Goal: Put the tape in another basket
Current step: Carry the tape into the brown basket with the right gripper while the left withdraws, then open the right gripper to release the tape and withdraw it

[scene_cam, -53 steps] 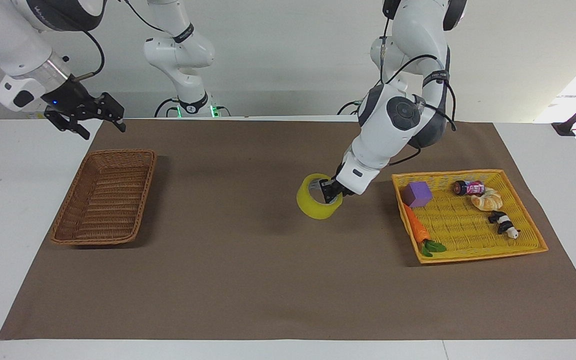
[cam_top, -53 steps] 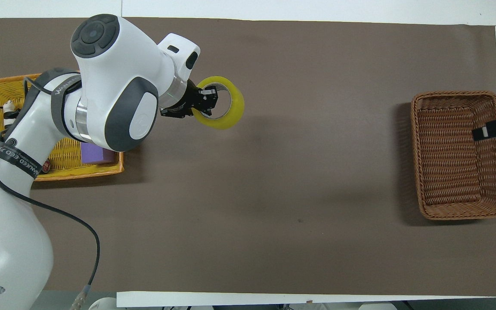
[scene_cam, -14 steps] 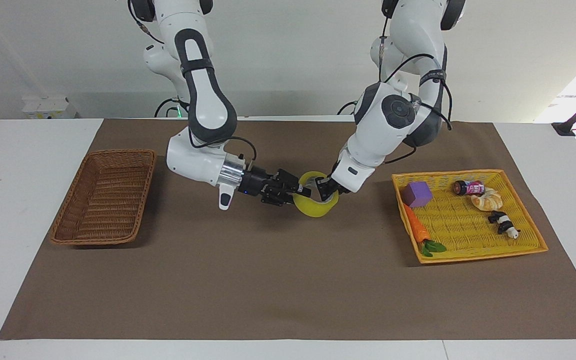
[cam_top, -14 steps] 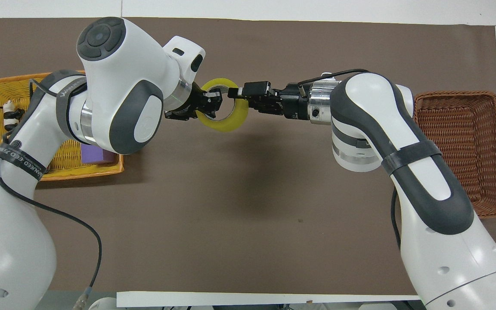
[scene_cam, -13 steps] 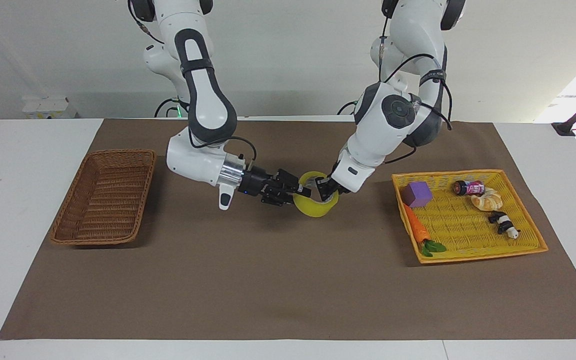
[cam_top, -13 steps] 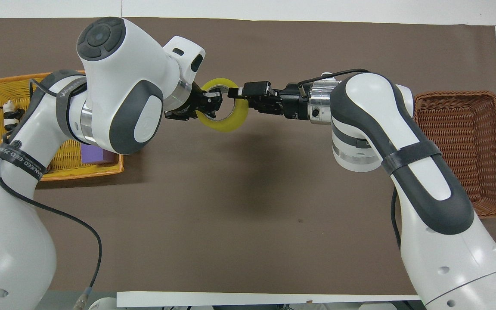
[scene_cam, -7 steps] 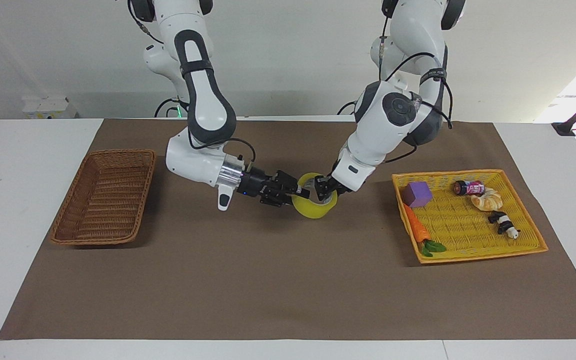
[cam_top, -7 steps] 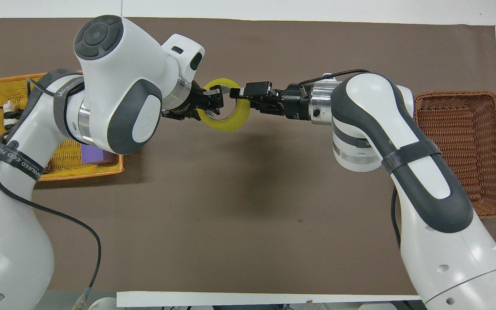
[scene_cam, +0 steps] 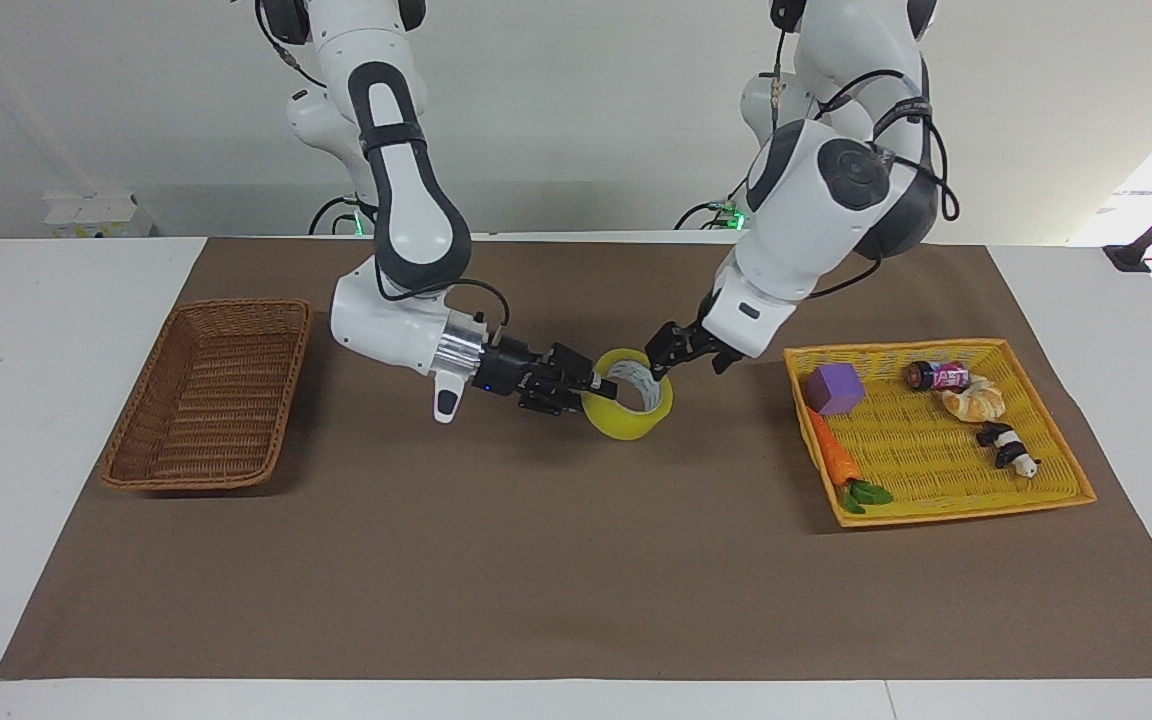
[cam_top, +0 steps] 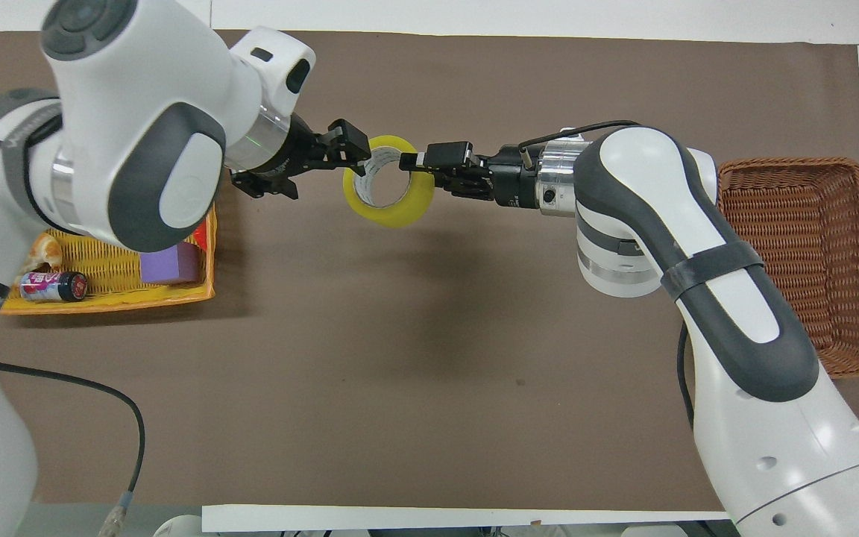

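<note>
My right gripper is going to release the tape, setting it free close to the middle of the dark brown wicker basket's bottom [cam_top: 777, 276]. The tape now hangs well above the brown mat.
The tape [scene_cam: 626, 425], a wide yellow roll with a white printed core, hangs well above the brown mat at mid table. My right gripper [scene_cam: 596, 385] is shut on the roll's wall, on the side toward the right arm's end. In the overhead view the right gripper [cam_top: 418, 160] pinches the tape's [cam_top: 392, 215] rim. My left gripper [scene_cam: 661, 358] is open and empty, just off the roll toward the left arm's end; it also shows in the overhead view [cam_top: 351, 149]. The dark brown wicker basket [scene_cam: 206, 395] sits empty at the right arm's end, also visible in the overhead view [cam_top: 798, 261].
A yellow-orange tray basket [scene_cam: 936, 515] at the left arm's end holds a purple cube [scene_cam: 834, 388], a carrot [scene_cam: 836, 462], a can [scene_cam: 939, 375], a croissant [scene_cam: 976, 400] and a panda toy [scene_cam: 1008, 448]. A brown mat [scene_cam: 536, 560] covers the table.
My right arm came in from over the brown basket and closed on the tape. My left gripper then opened, let go of the roll and drew back and up toward its own end.
</note>
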Action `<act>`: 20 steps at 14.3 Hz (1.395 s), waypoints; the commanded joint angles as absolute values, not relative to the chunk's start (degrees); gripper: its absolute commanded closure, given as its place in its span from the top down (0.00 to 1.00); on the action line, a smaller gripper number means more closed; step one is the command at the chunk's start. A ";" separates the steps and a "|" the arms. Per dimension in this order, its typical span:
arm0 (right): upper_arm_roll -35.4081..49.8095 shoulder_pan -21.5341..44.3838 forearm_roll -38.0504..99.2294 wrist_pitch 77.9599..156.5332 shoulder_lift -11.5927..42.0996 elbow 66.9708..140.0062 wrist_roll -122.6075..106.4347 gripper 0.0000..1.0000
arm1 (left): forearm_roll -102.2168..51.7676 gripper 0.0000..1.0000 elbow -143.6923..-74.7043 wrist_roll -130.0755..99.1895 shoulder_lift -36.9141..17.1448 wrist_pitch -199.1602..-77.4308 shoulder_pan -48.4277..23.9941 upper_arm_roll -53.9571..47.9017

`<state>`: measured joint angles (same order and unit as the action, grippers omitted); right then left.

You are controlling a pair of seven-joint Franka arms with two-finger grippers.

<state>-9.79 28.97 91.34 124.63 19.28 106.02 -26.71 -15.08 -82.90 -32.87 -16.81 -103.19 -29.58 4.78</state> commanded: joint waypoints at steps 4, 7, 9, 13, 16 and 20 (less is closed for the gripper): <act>-9.93 23.32 86.60 118.94 17.93 106.35 -26.28 0.00 | -10.63 1.00 -82.35 -18.51 -15.12 -96.96 -23.22 14.58; -10.20 10.95 76.68 108.32 17.75 106.00 -27.50 0.00 | -10.63 1.00 -82.35 -6.27 -14.33 -95.71 -18.38 18.97; -10.20 1.28 69.64 101.54 17.67 105.30 -31.27 0.00 | -10.64 1.00 -84.71 -3.60 -13.37 -96.76 -16.09 19.77; -10.20 -16.92 55.85 88.02 18.19 99.95 -33.57 0.00 | -10.72 1.00 -85.60 -3.52 -13.10 -98.53 -13.98 21.44; -10.19 -26.34 47.40 83.76 18.46 98.61 -43.20 0.00 | -10.63 1.00 -85.78 -3.78 -13.01 -97.74 -16.60 21.36; -10.20 -30.41 42.89 84.28 18.63 100.99 -48.51 0.00 | -9.93 1.00 -85.34 -3.08 -10.20 -93.87 -15.56 21.27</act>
